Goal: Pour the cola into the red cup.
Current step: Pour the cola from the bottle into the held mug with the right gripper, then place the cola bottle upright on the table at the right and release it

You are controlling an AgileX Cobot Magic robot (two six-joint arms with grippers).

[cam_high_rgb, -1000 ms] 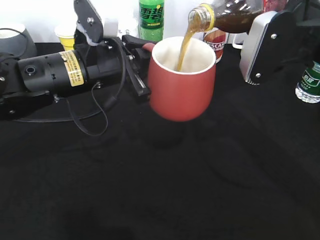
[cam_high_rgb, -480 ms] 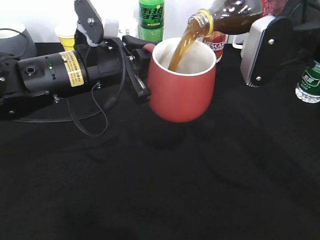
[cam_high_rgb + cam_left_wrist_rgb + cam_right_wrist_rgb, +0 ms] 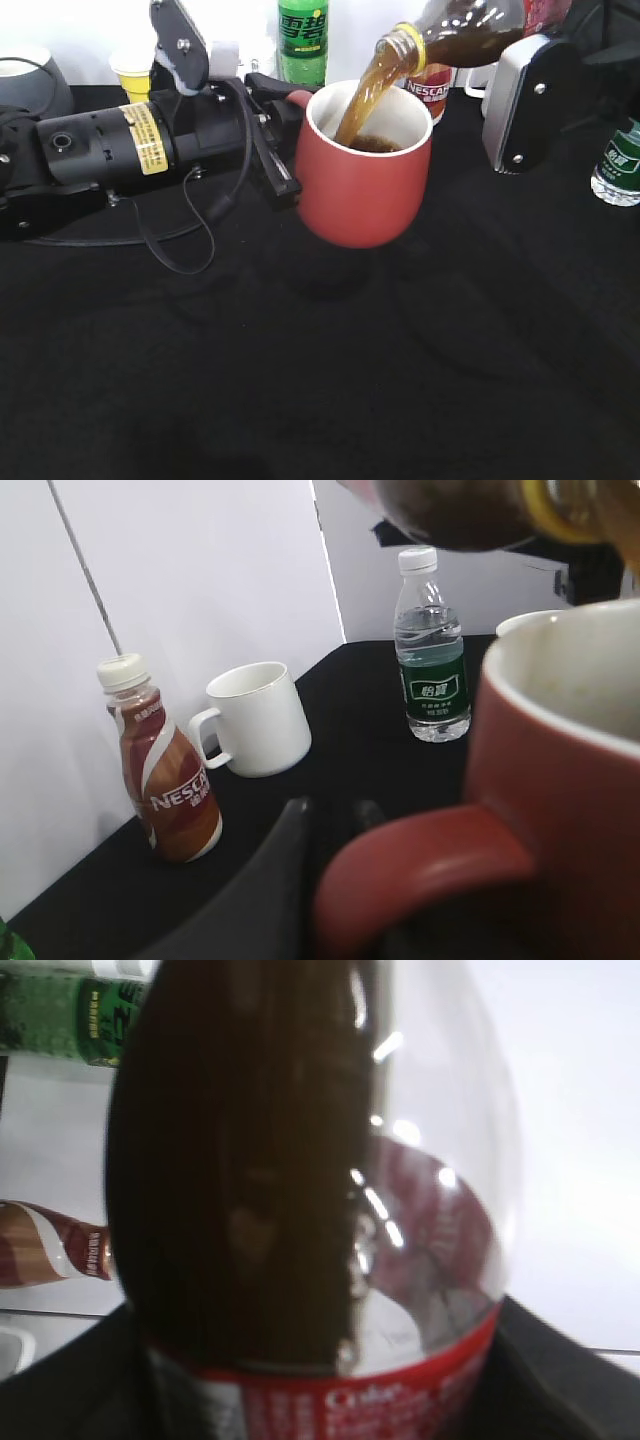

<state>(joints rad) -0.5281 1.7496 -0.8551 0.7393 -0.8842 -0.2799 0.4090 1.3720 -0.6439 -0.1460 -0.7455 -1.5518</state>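
Note:
I will use my left gripper to set the red cup on the table (image 3: 168,207) in front of the yellow paper cup. The red cup still hangs above the table.
The red cup (image 3: 365,170) hangs tilted a little above the black table, white inside, with dark cola pooled in it. My left gripper (image 3: 283,115) is shut on the cup's loop handle (image 3: 430,865); its dark fingers (image 3: 295,870) show beside the handle in the left wrist view. The cola bottle (image 3: 465,28) is tipped down to the left at the top right, and a brown stream runs from its yellow-ringed mouth (image 3: 400,45) into the cup. My right gripper (image 3: 530,40) is shut on the bottle, whose red label and dark liquid fill the right wrist view (image 3: 300,1190).
A green soda bottle (image 3: 303,40), a yellow paper cup (image 3: 132,72) and a grey mug (image 3: 30,85) stand along the back. A Nescafe bottle (image 3: 165,780), a white mug (image 3: 255,720) and a small water bottle (image 3: 432,650) stand behind the cup.
The bottle has tipped slightly more and the stream has kept running. Cola now shows pooled inside the cup. Both arms have stayed about where they were.

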